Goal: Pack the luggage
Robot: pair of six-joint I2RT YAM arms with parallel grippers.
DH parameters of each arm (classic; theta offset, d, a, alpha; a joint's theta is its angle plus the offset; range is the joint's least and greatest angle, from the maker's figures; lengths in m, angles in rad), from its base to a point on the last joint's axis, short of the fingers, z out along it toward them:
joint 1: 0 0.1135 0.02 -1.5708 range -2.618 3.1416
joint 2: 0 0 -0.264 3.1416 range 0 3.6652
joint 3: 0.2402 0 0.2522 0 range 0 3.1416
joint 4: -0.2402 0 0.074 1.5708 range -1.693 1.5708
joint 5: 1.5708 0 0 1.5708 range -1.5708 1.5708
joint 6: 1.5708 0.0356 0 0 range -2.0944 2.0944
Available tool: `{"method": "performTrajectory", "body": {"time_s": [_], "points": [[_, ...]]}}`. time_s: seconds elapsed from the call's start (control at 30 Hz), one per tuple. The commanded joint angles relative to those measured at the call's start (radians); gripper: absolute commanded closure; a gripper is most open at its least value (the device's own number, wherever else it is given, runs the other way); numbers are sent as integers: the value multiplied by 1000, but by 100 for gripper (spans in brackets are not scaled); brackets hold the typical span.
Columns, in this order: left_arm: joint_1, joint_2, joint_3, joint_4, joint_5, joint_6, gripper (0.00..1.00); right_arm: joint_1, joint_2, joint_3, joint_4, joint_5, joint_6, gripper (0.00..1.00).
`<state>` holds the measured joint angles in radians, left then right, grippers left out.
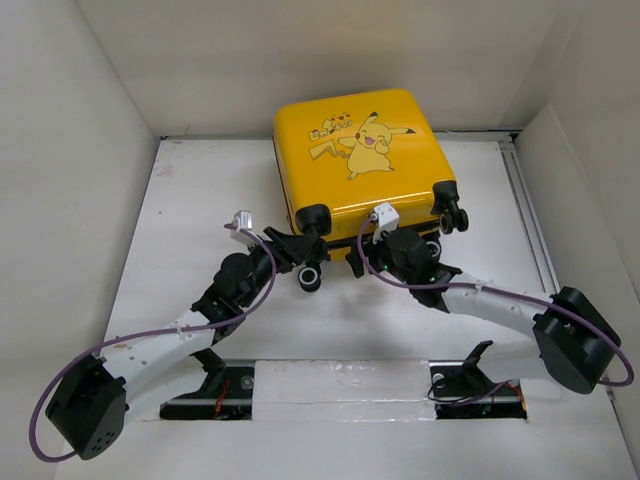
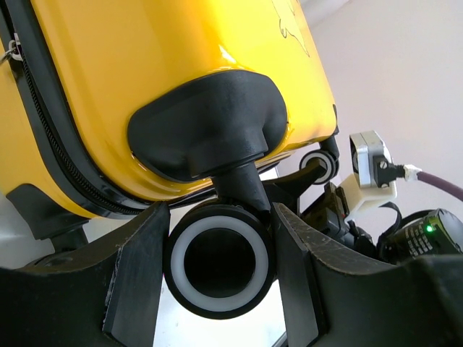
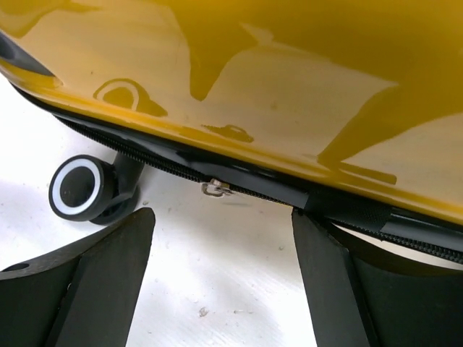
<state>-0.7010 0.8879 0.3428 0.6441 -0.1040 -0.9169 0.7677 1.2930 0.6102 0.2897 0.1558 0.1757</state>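
Note:
The zipper pull is short of the suitcase's corner, out of reach of my right gripper's fingers, so I should move closer, pinch it and pull it toward the held wheel (image 2: 219, 262).
The luggage (image 1: 360, 150) is a yellow hard-shell suitcase with a Pikachu print. It lies closed at the back middle of the table, wheels toward me. My left gripper (image 1: 300, 265) holds its fingers (image 2: 145, 253) against both sides of a black wheel with a white ring (image 2: 219, 262) at the case's near left corner. The yellow shell (image 2: 181, 58) fills the left wrist view above it. My right gripper (image 3: 221, 217) is open and empty, above the table just by the case's black zipper edge. A small metal zipper pull (image 3: 215, 189) hangs just ahead of it.
White walls box in the table on the left, back and right. A metal rail (image 1: 530, 230) runs along the right side. The other near wheels (image 1: 448, 218) stick out toward the arms. Bare white table (image 1: 330, 330) lies between the case and the arm bases.

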Motion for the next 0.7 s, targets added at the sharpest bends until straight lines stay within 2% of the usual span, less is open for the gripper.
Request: {"method": "performTrajectory", "body": {"time_s": [0.0, 0.17, 0.23, 0.37, 0.5, 0.53, 0.6, 0.63, 0.67], "points": [[-25, -26, 70, 111, 82, -17, 100, -28, 15, 56, -7, -4, -12, 17], [-25, -35, 70, 111, 82, -17, 100, -28, 15, 34, 29, -25, -12, 17], [-25, -24, 70, 111, 82, -17, 100, -28, 15, 34, 54, -59, -12, 20], [-25, -24, 70, 111, 82, -17, 100, -28, 37, 34, 127, -93, -33, 33], [-25, -15, 79, 111, 92, -17, 100, -28, 71, 34, 210, -104, -44, 51], [-25, -15, 79, 120, 92, -17, 100, -28, 86, 34, 245, -104, -44, 59], [-25, -15, 79, 120, 92, -17, 100, -28, 101, 22, 288, -104, -44, 64], [-25, -15, 79, 120, 101, -17, 100, -28, 114, 22, 308, -104, -44, 72], [-25, -6, 79, 120, 101, -17, 100, -28, 114, 22, 339, -104, -44, 73]]}}
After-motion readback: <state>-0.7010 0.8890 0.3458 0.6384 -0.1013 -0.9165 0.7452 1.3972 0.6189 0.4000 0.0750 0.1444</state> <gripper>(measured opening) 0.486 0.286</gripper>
